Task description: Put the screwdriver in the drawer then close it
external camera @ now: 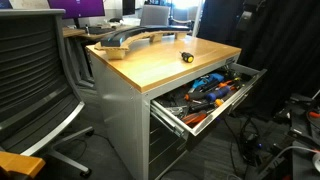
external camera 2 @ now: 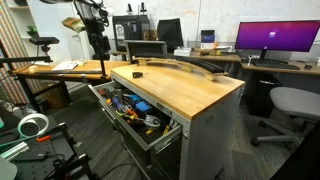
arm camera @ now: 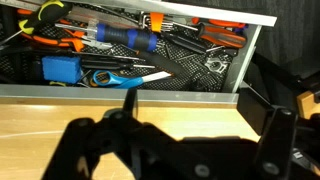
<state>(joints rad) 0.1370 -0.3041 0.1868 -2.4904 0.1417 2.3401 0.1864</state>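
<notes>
My gripper should go next to the screwdriver on the wooden worktop and close on the black part of its handle (external camera: 186,56), near the shaft.
The screwdriver (external camera: 186,57), small with a yellow-and-black handle, lies on the wooden worktop near the edge above the drawer; it also shows in an exterior view (external camera 2: 139,73). It is out of the wrist view. The top drawer (external camera: 225,106) is pulled out and full of orange, blue and black tools; it also shows in an exterior view (external camera 2: 166,134) and in the wrist view (arm camera: 248,62). My gripper (arm camera: 195,115) is open and empty above the worktop, facing the open drawer. In an exterior view the gripper (external camera 2: 98,45) hangs above the worktop's far end.
A long curved black piece (external camera: 130,40) lies along the back of the worktop (external camera 2: 200,95). Office chairs (external camera: 30,70) (external camera 2: 290,105) stand beside the cabinet. Cables (external camera: 290,145) cover the floor near the drawer. Desks and a monitor (external camera 2: 275,38) stand behind.
</notes>
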